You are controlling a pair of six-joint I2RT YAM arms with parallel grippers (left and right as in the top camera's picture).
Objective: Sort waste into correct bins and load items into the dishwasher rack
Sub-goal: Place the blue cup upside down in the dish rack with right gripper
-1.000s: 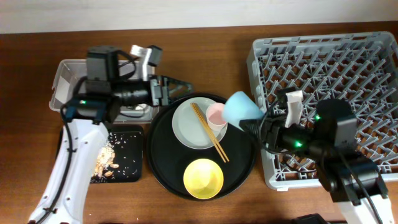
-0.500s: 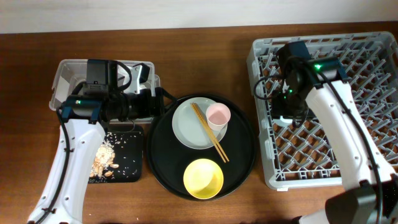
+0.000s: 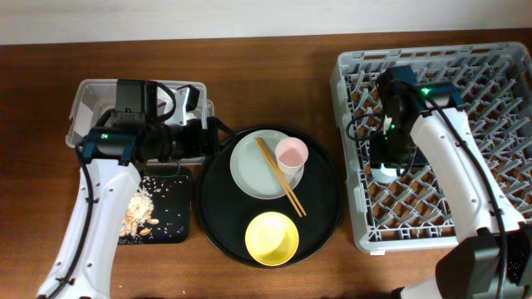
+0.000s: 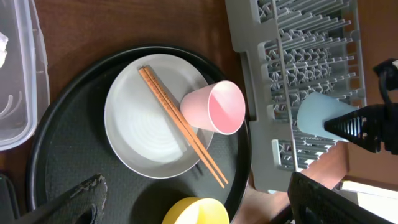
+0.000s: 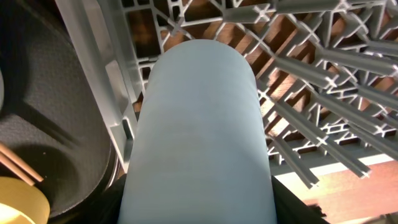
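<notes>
The pink cup is on the plate. Next, my left gripper should move to it and close on the cup's rim point(image 3: 278, 156) point(image 4: 210, 116) beside the chopsticks.
My right gripper point(image 3: 389, 159) is shut on the small light-blue cup point(image 3: 383, 174) over the left part of the grey dishwasher rack point(image 3: 465, 83). The cup fills the right wrist view point(image 5: 196, 124) and shows in the left wrist view point(image 4: 318, 115). My left gripper point(image 3: 216, 138) is open and empty between the clear tub point(image 3: 83, 104) and the plate point(image 3: 248, 170). The pink cup point(image 3: 292, 154) lies on the plate, and the chopsticks point(image 3: 281, 178) lie across it. The yellow bowl point(image 3: 272, 238) stands in front. Tan food scraps point(image 3: 143, 214) lie in the shallow black tray point(image 3: 189, 208). The wrapper is out of view.
Plate, pink cup, chopsticks and bowl sit on a large round black tray point(image 3: 322, 208) between the bins and the rack. My left arm covers most of the tub. A bit of white shows at the tub's edge point(image 4: 2, 48). The rack's upright pegs point(image 5: 311, 68) surround the cup.
My right arm has carried the light-blue cup from the round tray's right edge to over the rack, then a little toward the front. My left gripper has drawn back slightly toward the tub.
</notes>
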